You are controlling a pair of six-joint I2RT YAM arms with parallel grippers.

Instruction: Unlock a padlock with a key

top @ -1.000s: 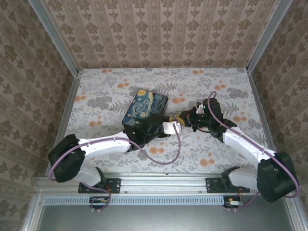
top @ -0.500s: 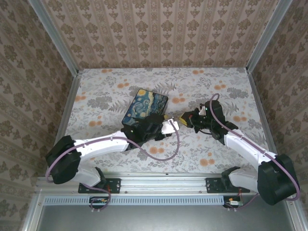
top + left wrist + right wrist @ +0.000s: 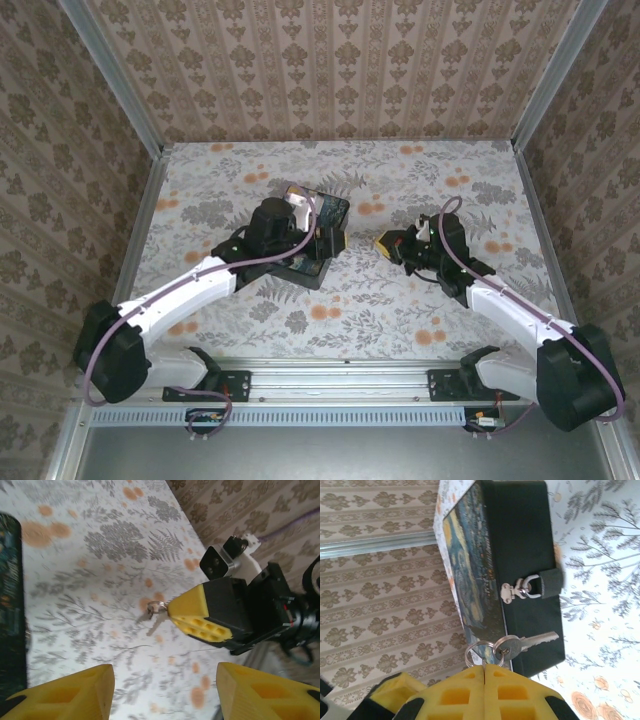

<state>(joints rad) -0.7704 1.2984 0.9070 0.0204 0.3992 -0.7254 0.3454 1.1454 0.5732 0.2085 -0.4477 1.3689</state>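
Next, my left gripper takes hold near the ring [image 3: 479, 653] while my right gripper changes its grip, because the key hangs loose from the ring in my right gripper.
My right gripper [image 3: 485, 677] is shut on the ring of the key [image 3: 530, 642], a small silver key that hangs free in front of the painted box [image 3: 520, 540]. The padlock [image 3: 551, 582] is small and dark, and its metal shackle [image 3: 532, 586] passes through the box's silver hasp. In the left wrist view the right gripper [image 3: 200, 612] holds the key [image 3: 154, 622] above the floral table. My left gripper [image 3: 165, 695] stands open with nothing between its fingers. From the top, the left gripper [image 3: 330, 242] hovers at the box's right edge and the right gripper [image 3: 384, 243] is a short way to its right.
The blue-and-yellow painted box [image 3: 335, 210] lies mid-table, largely covered by my left arm. Patterned walls close in the back and both sides. The floral table [image 3: 420, 180] spreads out behind and to the right of the grippers.
My left gripper has opened, drawn back from the right gripper and risen over the box. The right gripper has stayed almost in place, shut on the key's ring.
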